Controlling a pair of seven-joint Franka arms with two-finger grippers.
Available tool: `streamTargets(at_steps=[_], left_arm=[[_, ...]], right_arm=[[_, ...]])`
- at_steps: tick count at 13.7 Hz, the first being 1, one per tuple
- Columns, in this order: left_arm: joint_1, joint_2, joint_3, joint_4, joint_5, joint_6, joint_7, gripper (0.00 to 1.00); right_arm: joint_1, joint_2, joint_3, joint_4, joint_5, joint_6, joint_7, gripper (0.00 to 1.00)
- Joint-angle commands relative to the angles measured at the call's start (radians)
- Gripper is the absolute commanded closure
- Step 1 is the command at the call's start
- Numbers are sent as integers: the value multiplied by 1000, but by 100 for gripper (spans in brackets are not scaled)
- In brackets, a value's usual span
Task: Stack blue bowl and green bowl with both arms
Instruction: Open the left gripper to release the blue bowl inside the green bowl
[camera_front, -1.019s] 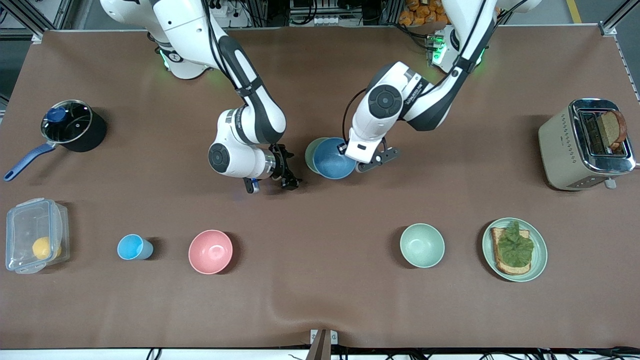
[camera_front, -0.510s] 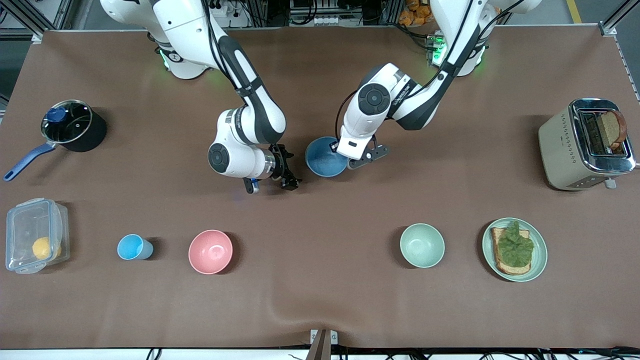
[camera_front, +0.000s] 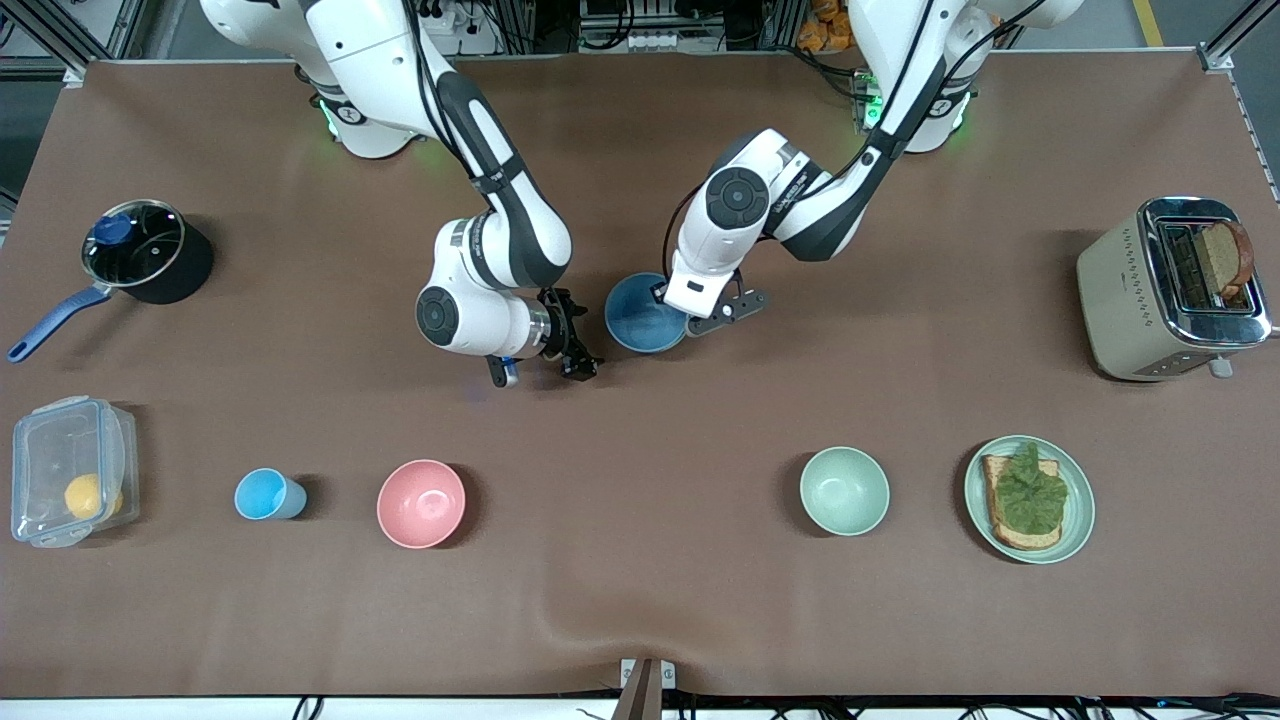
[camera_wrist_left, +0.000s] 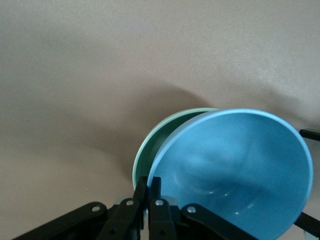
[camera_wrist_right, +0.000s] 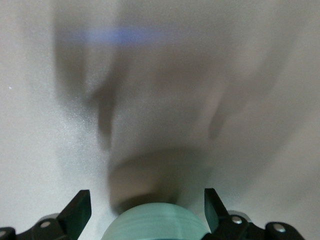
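Next, my left gripper releases the blue bowl, which is to sit nested inside the green bowl (camera_front: 651, 312) (camera_wrist_left: 202, 177) between both of my grippers.
My left gripper (camera_front: 686, 320) is shut on the rim of the blue bowl (camera_front: 643, 325). It holds the bowl tilted over the green bowl, which the blue bowl almost hides in the front view. In the left wrist view the fingers (camera_wrist_left: 156, 186) pinch the blue bowl (camera_wrist_left: 235, 165). The green bowl (camera_wrist_left: 150, 145) shows just under it, partly covered. My right gripper (camera_front: 541, 373) is open and empty, beside the bowls toward the right arm's end. In the right wrist view a pale green rounded surface (camera_wrist_right: 155, 222) lies between its open gripper (camera_wrist_right: 145, 200).
Nearer the front camera stand a second green bowl (camera_front: 844, 490), a green plate with toast (camera_front: 1078, 520), a pink bowl (camera_front: 421, 503), a light-blue cup (camera_front: 264, 494) and a clear box (camera_front: 66, 470). A pot (camera_front: 148, 252) and a toaster (camera_front: 1165, 290) stand at the table's ends.
My left gripper has carried the blue bowl toward the right arm's end, over the green bowl, which it now covers in the front view. The right arm has not moved.
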Motion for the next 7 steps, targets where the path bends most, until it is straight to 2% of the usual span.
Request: streamTargets(at_steps=[1,7], left_arm=[[-15,-1,2,-19,23,26,-40,100],[-11,-6,2,-47,26,34,-41,100]], right_arm=[[3,-18,-2,-17,29,6,-12,0],[3,-19,-2,-17,29,3,-12,0]])
